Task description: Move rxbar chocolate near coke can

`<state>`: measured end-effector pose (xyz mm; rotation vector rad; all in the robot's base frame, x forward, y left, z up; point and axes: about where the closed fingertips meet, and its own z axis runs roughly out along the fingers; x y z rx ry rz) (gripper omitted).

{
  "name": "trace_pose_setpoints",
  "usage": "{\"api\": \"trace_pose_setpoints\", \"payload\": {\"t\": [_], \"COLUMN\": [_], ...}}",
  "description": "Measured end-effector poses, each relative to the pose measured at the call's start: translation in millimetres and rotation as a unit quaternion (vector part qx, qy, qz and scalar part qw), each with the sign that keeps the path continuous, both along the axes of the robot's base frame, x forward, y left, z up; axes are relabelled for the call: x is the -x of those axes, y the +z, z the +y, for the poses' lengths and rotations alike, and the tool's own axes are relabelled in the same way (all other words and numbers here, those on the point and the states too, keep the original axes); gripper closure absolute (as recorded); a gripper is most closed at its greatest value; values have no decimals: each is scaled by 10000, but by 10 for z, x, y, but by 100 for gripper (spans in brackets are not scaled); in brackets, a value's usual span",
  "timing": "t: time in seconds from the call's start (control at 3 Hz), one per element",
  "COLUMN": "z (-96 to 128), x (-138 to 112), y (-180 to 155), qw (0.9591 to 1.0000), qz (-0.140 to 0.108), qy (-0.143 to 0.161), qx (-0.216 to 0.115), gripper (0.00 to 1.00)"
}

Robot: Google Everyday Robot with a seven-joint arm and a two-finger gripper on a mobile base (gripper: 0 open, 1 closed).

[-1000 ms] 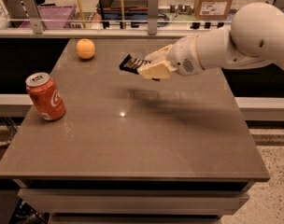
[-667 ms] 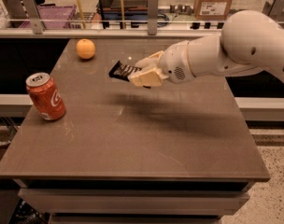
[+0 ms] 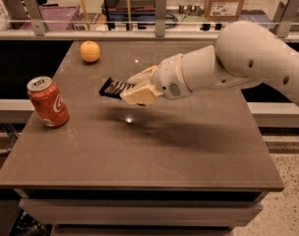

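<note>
My gripper is going to let go of the rxbar chocolate on the table point(image 3: 89, 123), close beside the bottom of the coke can, toward the middle of the table. The bar is now held above the table's middle.
The rxbar chocolate point(image 3: 112, 88) is a black wrapped bar with pale stripes, held in the air above the table's middle. My gripper point(image 3: 132, 90) is shut on its right end, reaching in from the right on the white arm. The coke can point(image 3: 47, 102) is red with a silver top and stands upright near the table's left edge. The bar's free end is to the right of the can, apart from it.
An orange fruit point(image 3: 90, 51) sits at the far left of the grey-brown table point(image 3: 154, 156). Behind the table runs a glass rail with metal posts point(image 3: 160, 8). A cardboard box point(image 3: 227, 1) stands beyond it at the back right.
My gripper has carried the bar to the left and slightly lower, closer to the coke can. The can and the orange have not moved.
</note>
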<state>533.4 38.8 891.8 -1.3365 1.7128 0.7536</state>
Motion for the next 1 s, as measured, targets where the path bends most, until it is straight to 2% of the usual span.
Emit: {"api": "trace_pose_setpoints", "payload": {"t": [0.33,1.0], "z": [160,524], "x": [63,148], "y": [-106,-310], "qw": [9998,9993], "qz": [160,343], "qy": [85,64], "qx": [-28,-157], "gripper": [100,100]}}
